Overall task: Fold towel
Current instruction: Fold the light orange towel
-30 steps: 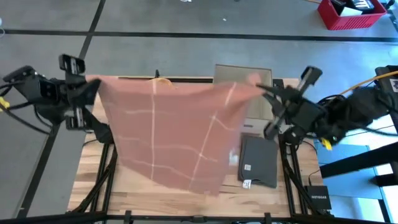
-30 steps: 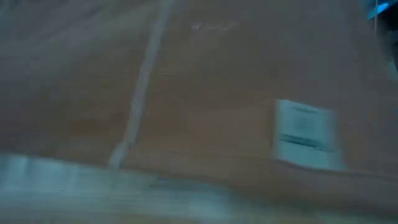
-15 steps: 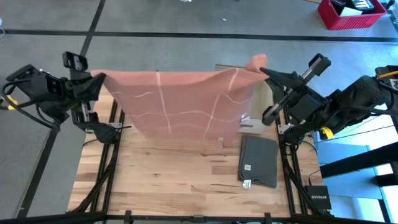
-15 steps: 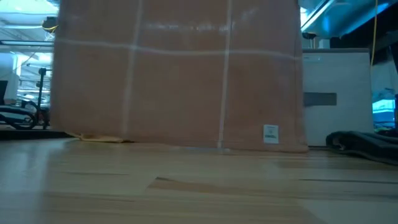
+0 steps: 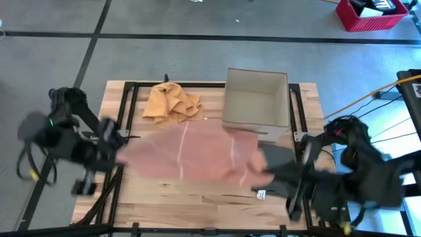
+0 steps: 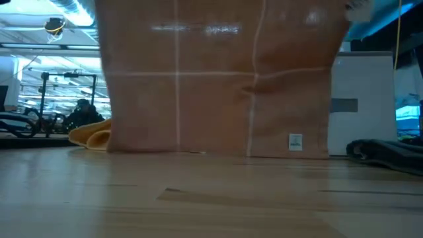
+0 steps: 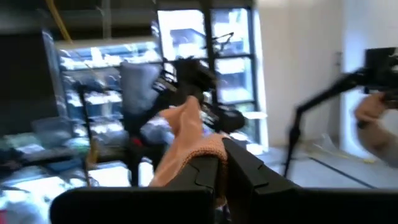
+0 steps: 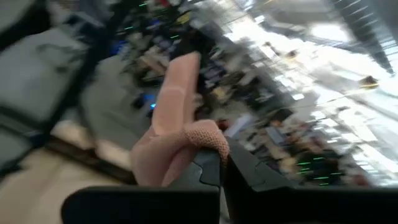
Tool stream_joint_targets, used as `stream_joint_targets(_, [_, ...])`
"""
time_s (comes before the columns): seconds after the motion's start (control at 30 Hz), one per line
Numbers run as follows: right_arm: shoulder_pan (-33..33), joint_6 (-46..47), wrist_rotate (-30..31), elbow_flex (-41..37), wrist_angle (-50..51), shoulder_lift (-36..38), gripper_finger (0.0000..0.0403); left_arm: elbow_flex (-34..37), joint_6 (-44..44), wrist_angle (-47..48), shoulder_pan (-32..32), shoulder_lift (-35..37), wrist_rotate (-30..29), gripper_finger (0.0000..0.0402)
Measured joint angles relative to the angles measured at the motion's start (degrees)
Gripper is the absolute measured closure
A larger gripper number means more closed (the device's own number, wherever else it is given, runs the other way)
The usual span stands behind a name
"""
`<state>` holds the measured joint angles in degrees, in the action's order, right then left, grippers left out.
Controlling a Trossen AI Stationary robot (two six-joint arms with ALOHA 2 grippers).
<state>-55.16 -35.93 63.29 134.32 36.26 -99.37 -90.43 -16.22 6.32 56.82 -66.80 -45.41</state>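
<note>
My right gripper has the pink towel. Next, I let go of it on the near middle of the wood (image 5: pixel 202 185), beside the dark grey towel. The pink towel now hangs over the table's middle.
A pink towel (image 5: pixel 197 155) with pale grid lines is stretched between my two grippers over the middle of the table. In the low view the towel (image 6: pixel 218 79) hangs like a curtain, its lower edge (image 6: pixel 218 154) on the wood. My left gripper (image 5: pixel 117 153) is shut on the towel's left upper corner. My right gripper (image 5: pixel 275 172) is shut on the right upper corner. Both arms are blurred in the high view. My left gripper pinches a bunched corner of the towel (image 7: pixel 204 148) between its two fingers, which lie about level and come from the table's left. The cloth runs away from the fingertips toward the other arm. My right gripper pinches the opposite corner (image 8: pixel 200 135) between its two fingers, level, from the table's right. The cloth bunches over the fingertips and rises beyond them.
A crumpled yellow cloth (image 5: pixel 172 102) lies at the far left of the table. An open cardboard box (image 5: pixel 256 99) stands at the far right. A folded dark grey towel (image 5: pixel 284 168) lies at the right, partly under the pink one. Bare wood runs along the near edge.
Both grippers have swung toward the table's near edge and down, still shut, carrying the towel's upper corners with them. The towel has come off the far edge to the middle of the table, uncovering the yellow cloth and the box. Its lower edge stays on the wood.
</note>
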Motion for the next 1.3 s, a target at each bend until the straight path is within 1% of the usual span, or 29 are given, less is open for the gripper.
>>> stream_joint_targets(0.07, [-1.1, 8.9, -0.6, 0.0, 5.6, -2.0, 0.0397, 0.0, 2.9, 1.2, 2.0, -2.5, -0.1, 0.0394])
stream_joint_targets(0.2, [-2.4, 25.9, -4.4, 0.0, 16.1, -6.2, 0.0397, 0.0, 8.1, 4.2, 6.4, -7.8, -1.2, 0.0394])
stream_joint_targets(0.3, [-2.8, 37.3, -7.3, 0.0, 22.5, -9.8, 0.0397, 0.0, 13.6, 9.5, 8.6, -12.2, -4.8, 0.0394])
stream_joint_targets(0.4, [-2.6, 46.8, -11.6, 0.0, 28.4, -13.2, 0.0397, 0.0, 22.9, 16.6, 9.8, -16.1, -9.2, 0.0394])
stream_joint_targets(0.47, [-2.6, 51.9, -13.5, -0.1, 31.8, -15.4, 0.0397, 0.0, 31.0, 21.5, 9.9, -18.2, -10.6, 0.0394])
stream_joint_targets(0.57, [-2.5, 58.2, -15.8, -0.1, 35.6, -18.2, 0.0397, 0.0, 44.5, 28.8, 10.0, -21.1, -10.3, 0.0394])
stream_joint_targets(0.67, [-2.6, 63.2, -18.0, -0.1, 37.1, -20.5, 0.0397, 0.0, 54.6, 33.9, 10.1, -24.2, -8.6, 0.0394])
stream_joint_targets(0.8, [-2.6, 68.7, -19.4, -0.1, 40.3, -23.1, 0.0397, 0.0, 61.9, 36.7, 10.8, -28.0, -6.4, 0.0394])
stream_joint_targets(0.93, [-2.1, 74.6, -18.7, -1.3, 45.3, -24.3, 0.0397, 0.0, 67.0, 39.8, 11.9, -30.5, -6.3, 0.0394])
stream_joint_targets(1.07, [-0.9, 82.0, -18.4, -5.8, 48.4, -24.3, 0.0397, 0.0, 75.8, 48.0, 12.8, -31.8, -7.0, 0.0394])
stream_joint_targets(1.13, [-0.2, 85.1, -17.8, -8.6, 49.2, -24.4, 0.0397, 0.0, 82.2, 54.3, 13.1, -32.1, -8.8, 0.0394])
stream_joint_targets(1.2, [0.7, 88.1, -17.9, -12.1, 49.0, -24.4, 0.0397, 0.0, 89.6, 61.6, 13.0, -32.7, -9.0, 0.0394])
stream_joint_targets(1.3, [2.6, 90.9, -19.8, -18.3, 47.3, -24.4, 0.0397, 0.0, 98.9, 71.6, 12.3, -33.9, -9.1, 0.0394])
